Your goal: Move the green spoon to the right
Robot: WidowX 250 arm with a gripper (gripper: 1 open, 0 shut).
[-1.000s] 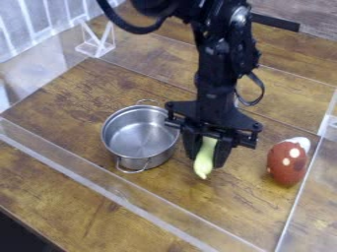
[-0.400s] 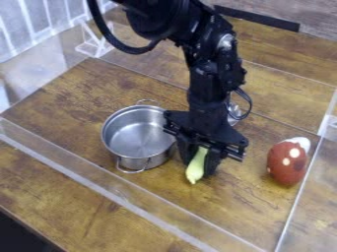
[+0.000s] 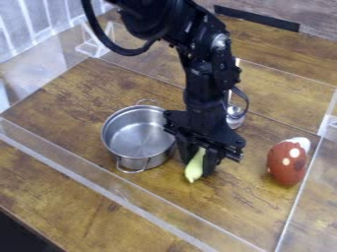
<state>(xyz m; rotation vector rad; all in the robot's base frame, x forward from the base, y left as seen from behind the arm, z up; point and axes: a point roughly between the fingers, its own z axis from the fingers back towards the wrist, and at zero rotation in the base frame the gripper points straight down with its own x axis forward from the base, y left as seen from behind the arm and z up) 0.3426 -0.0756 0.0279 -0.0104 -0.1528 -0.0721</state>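
Observation:
Next, my gripper releases the green spoon on the wood (image 3: 206, 151) between the steel pot and the red-and-white ball, closer to the pot.
The green spoon (image 3: 196, 166) shows as a thick yellow-green shape, slanting down toward the wooden table (image 3: 79, 108), just right of the steel pot; its lower end is at or near the wood. My gripper (image 3: 202, 150) points straight down from the black arm and is shut on the object's upper part. A separate silver spoon is partly hidden behind the arm.
A round steel pot (image 3: 138, 136) stands directly left of the gripper, nearly touching it. A red-and-white ball-like object (image 3: 287, 160) lies to the right. Clear acrylic walls (image 3: 132, 212) border the table at the front and right. A white rack (image 3: 95, 39) stands at the back left.
The gripper has sunk a little with the green object and rolled about its vertical axis, shifting slightly left toward the pot. The pot and the red-and-white object have stayed put.

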